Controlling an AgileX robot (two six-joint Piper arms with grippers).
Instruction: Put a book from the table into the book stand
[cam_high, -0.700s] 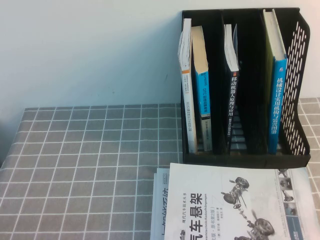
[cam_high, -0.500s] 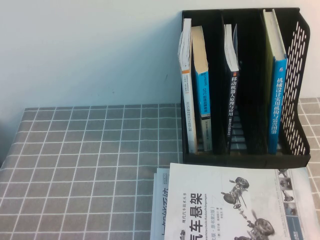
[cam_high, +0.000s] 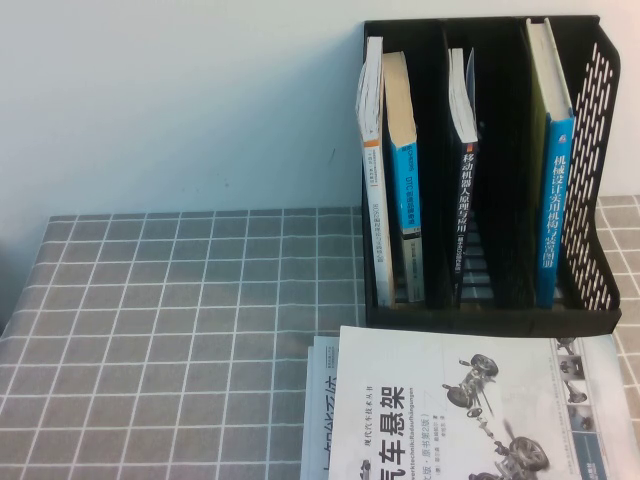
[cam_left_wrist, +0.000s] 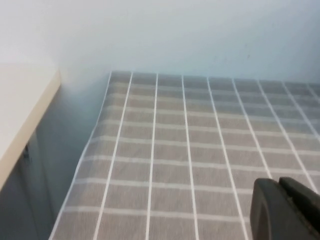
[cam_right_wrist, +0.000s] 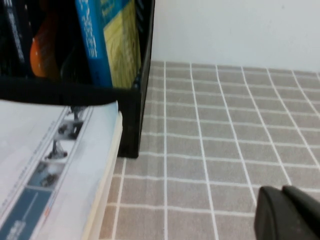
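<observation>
My left gripper closes next on the white book's edge (cam_high: 337, 415) beside its large black title.
A white book (cam_high: 470, 410) with a car-suspension cover lies flat on top of another book (cam_high: 318, 400) at the table's front, just before the black book stand (cam_high: 490, 318). It also shows in the right wrist view (cam_right_wrist: 50, 170). The stand holds several upright books, with free room in its middle slots. My left gripper (cam_left_wrist: 285, 210) is shut and empty over the grey checked cloth near the table's left edge. My right gripper (cam_right_wrist: 287, 212) is shut and empty over the cloth to the right of the stand (cam_right_wrist: 132, 120). Neither gripper shows in the high view.
A grey checked tablecloth (cam_high: 180, 320) covers the table, bare on its left half. A white wall stands behind. A pale side surface (cam_left_wrist: 20, 110) lies beyond the table's left edge.
</observation>
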